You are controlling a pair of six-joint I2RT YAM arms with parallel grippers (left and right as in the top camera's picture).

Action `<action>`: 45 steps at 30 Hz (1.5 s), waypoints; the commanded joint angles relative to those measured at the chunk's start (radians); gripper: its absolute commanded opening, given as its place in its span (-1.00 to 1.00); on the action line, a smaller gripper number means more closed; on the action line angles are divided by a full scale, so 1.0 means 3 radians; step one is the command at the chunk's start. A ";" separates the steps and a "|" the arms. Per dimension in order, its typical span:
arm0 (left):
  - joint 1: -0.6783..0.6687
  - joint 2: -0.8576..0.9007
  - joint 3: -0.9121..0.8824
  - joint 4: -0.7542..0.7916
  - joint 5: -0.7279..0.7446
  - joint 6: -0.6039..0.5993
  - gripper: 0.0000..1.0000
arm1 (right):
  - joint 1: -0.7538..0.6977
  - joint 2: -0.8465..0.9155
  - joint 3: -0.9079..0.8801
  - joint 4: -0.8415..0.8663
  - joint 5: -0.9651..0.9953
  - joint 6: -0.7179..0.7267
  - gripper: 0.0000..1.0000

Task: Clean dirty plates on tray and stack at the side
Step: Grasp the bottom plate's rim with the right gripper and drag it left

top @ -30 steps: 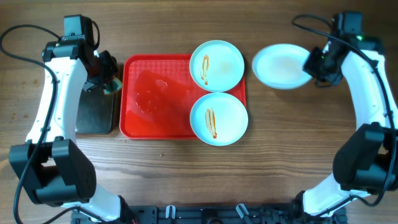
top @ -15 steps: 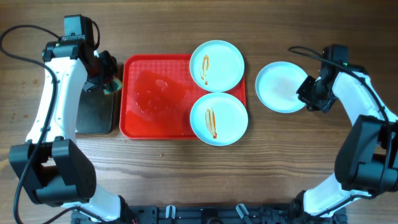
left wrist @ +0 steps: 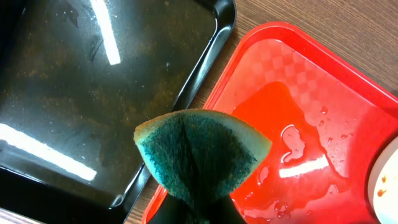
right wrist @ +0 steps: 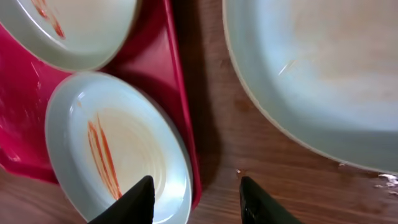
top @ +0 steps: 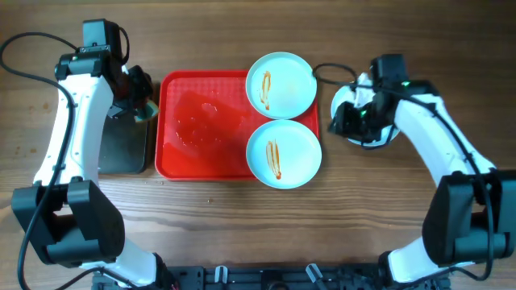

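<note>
My right gripper is free to move next. It should close on the rim of the lower plate (top: 320,159) (right wrist: 189,182), on the side toward the clean plate.
The red tray (top: 201,121) holds two plates on its right side, the upper plate (top: 280,84) and the lower plate (top: 284,153), both streaked with orange sauce. A third, clean plate (top: 389,133) lies on the table to the right, partly under my right arm. My right gripper (top: 343,121) is open and empty. In the right wrist view it (right wrist: 198,199) straddles the tray's right rim (right wrist: 177,93), one finger over the lower plate (right wrist: 112,143), the other over bare wood. My left gripper (left wrist: 196,208) is shut on a green sponge (left wrist: 199,149) above the tray's left edge.
A black metal pan (top: 125,145) sits left of the tray, seen close in the left wrist view (left wrist: 93,81). Water pools on the tray's left part (left wrist: 292,124). Bare wooden table lies in front of the tray and the plates.
My right gripper let go of the clean plate on the table, opened, and swung left toward the tray's right edge. The left arm and its sponge stayed still.
</note>
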 commanded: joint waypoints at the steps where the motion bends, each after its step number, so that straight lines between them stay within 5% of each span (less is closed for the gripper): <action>1: 0.0003 0.0019 -0.0022 0.0008 0.0042 -0.0056 -0.91 | 0.0117 0.0018 -0.0254 0.0137 -0.0038 0.0167 -0.12; 8: 0.0003 0.0019 -0.0022 0.0008 0.0041 -0.0057 -0.91 | 0.0390 0.0019 -0.0632 0.0453 0.0008 0.0362 -0.21; 15: 0.0003 0.0019 -0.0022 -0.0001 0.0041 -0.0056 -0.92 | 0.0523 0.0018 -0.0701 0.0542 0.0075 0.0439 -0.91; 28: 0.0003 0.0019 -0.0022 -0.0001 0.0206 -0.0057 -0.92 | 0.0687 -0.0095 -0.0286 0.0271 0.0074 0.0570 -0.91; 38: 0.0003 0.0019 -0.0022 0.0023 0.0313 -0.0056 -0.92 | 0.1793 -0.0043 -0.0282 0.1546 0.0844 0.2149 -0.91; 45: 0.0003 0.0019 -0.0022 0.0022 0.0313 -0.0056 -0.92 | 0.2103 0.0337 -0.0281 0.2049 0.0993 0.2345 -0.91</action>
